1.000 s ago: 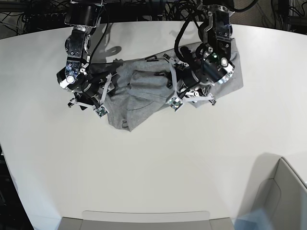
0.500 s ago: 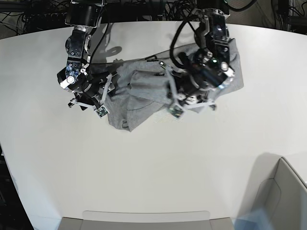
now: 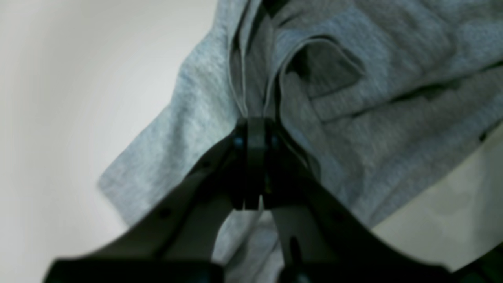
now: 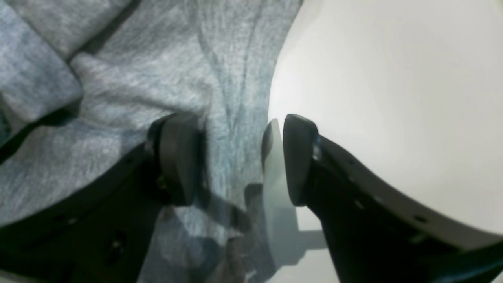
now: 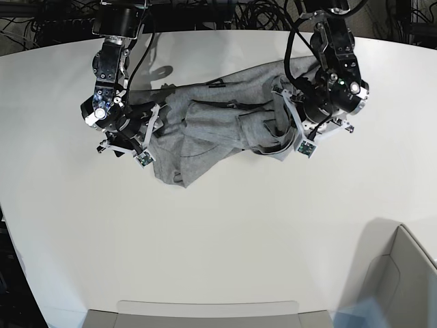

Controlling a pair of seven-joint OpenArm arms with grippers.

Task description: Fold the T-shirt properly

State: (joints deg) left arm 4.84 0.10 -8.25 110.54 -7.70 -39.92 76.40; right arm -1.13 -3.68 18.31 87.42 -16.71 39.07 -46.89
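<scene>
My right gripper needs to next move off the T-shirt's edge (image 5: 153, 156) (image 4: 243, 141), still open, and only then come back to gather this end of the shirt between its fingers, since where it is now it has just the edge between them.
The light grey T-shirt (image 5: 205, 130) lies crumpled on the white table (image 5: 218, 232), between my two arms. My left gripper (image 5: 287, 126) is at the T-shirt's right end. In the left wrist view the left gripper (image 3: 255, 122) is shut on a raised fold of the T-shirt (image 3: 353, 78). My right gripper (image 5: 131, 140) is low at the shirt's left edge. In the right wrist view the right gripper (image 4: 235, 157) stands open. One of its fingers (image 4: 177, 157) is over the T-shirt (image 4: 137, 78) and the other over bare table, with the cloth's edge between them. No lettering shows.
A grey open box (image 5: 403, 273) stands at the lower right corner, and a flat grey tray edge (image 5: 205, 311) runs along the front. Black cables (image 5: 225, 14) hang behind the table's far edge.
My left gripper shut on a fold of the T-shirt and swung to the right. The shirt's right side is now bunched beside it. My right arm has not moved.
</scene>
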